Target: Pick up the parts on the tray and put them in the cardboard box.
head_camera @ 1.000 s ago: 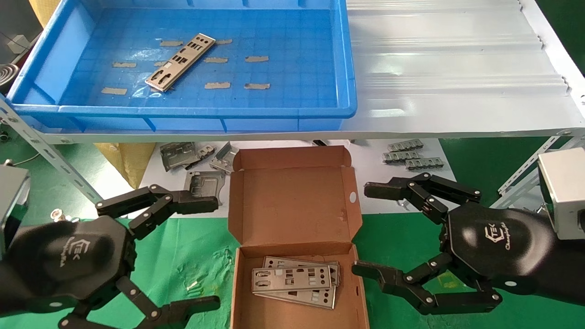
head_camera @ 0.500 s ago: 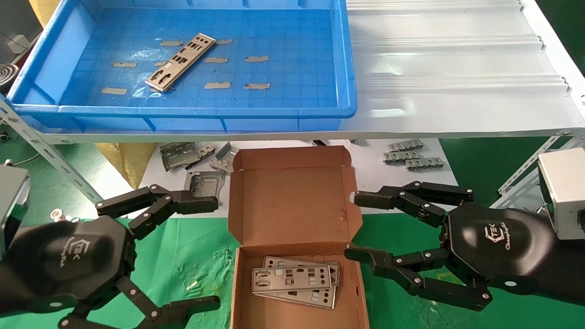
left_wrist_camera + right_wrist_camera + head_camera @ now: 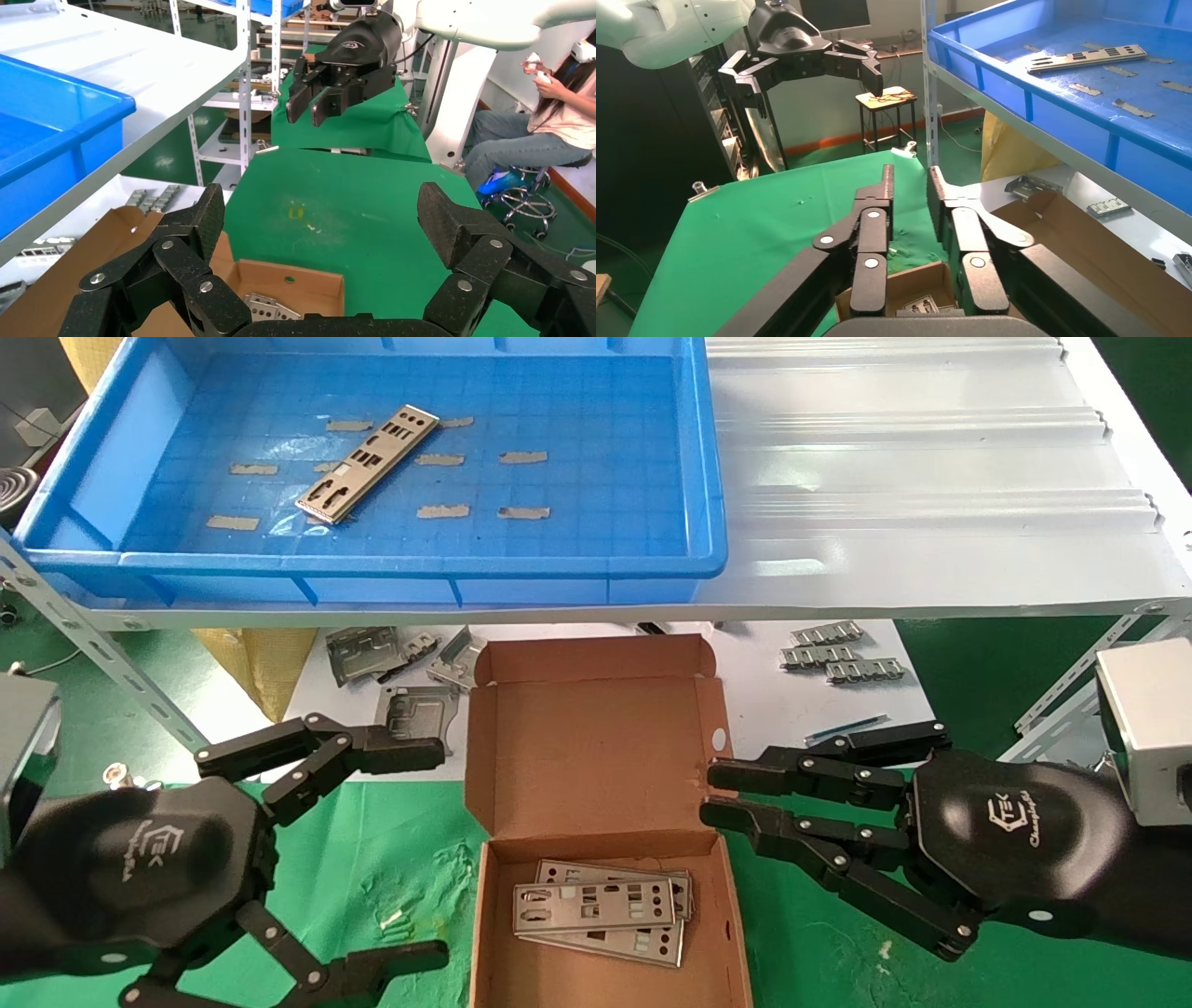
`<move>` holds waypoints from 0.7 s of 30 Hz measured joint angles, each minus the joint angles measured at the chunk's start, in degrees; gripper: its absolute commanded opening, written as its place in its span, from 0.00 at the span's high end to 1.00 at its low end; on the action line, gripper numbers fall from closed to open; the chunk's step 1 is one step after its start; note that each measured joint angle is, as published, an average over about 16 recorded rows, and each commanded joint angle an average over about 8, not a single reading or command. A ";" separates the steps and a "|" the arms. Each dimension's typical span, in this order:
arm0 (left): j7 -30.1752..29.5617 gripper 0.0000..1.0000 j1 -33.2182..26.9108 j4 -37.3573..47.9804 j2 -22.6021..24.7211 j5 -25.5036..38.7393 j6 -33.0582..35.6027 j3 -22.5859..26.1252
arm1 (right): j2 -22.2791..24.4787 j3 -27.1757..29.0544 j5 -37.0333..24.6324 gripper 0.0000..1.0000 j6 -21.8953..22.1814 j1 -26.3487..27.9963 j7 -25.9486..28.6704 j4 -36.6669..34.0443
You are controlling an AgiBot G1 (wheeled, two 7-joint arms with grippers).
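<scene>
Next, my left gripper will go to the silver punched part in the blue tray and close on the long edges at its middle (image 3: pixel 377 453).
One silver punched part (image 3: pixel 368 463) lies slantwise on the floor of the blue tray (image 3: pixel 559 565) on the shelf; the right wrist view shows this part (image 3: pixel 1088 58) too. Below the shelf, the cardboard box (image 3: pixel 596 747) lies open on green cloth with its lid back, and several parts (image 3: pixel 601 910) are stacked inside. My right gripper (image 3: pixel 708 792) hovers at the box's right wall. Its fingers (image 3: pixel 886 184) are drawn almost together and hold nothing. My left gripper (image 3: pixel 438 854) is parked left of the box, wide open and empty.
Folded grey frame pieces (image 3: pixel 391 658) lie behind the box on the left and short ridged strips (image 3: pixel 838 654) on the right. A white corrugated sheet (image 3: pixel 913 477) covers the shelf beside the tray. Slanted shelf struts (image 3: pixel 93 645) stand at both sides.
My right gripper's fingers have closed from wide open to almost together, with nothing between them, and reached slightly left to the box's right wall. The left arm has not moved.
</scene>
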 measured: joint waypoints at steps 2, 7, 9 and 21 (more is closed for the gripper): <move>0.00 0.00 0.00 0.00 0.00 0.00 0.00 0.00 | 0.00 0.00 0.00 1.00 0.00 0.00 0.00 0.00; 0.00 0.00 -0.01 -0.01 -0.01 0.00 -0.01 -0.01 | 0.00 0.00 0.00 1.00 0.00 0.00 0.00 0.00; -0.02 0.00 -0.14 -0.01 -0.01 0.05 -0.09 -0.04 | 0.00 0.00 0.00 1.00 0.00 0.00 0.00 0.00; -3.32 0.00 -10.84 3.01 1.99 6.40 -3.70 1.57 | 0.00 0.00 0.00 1.00 0.00 0.00 0.00 0.00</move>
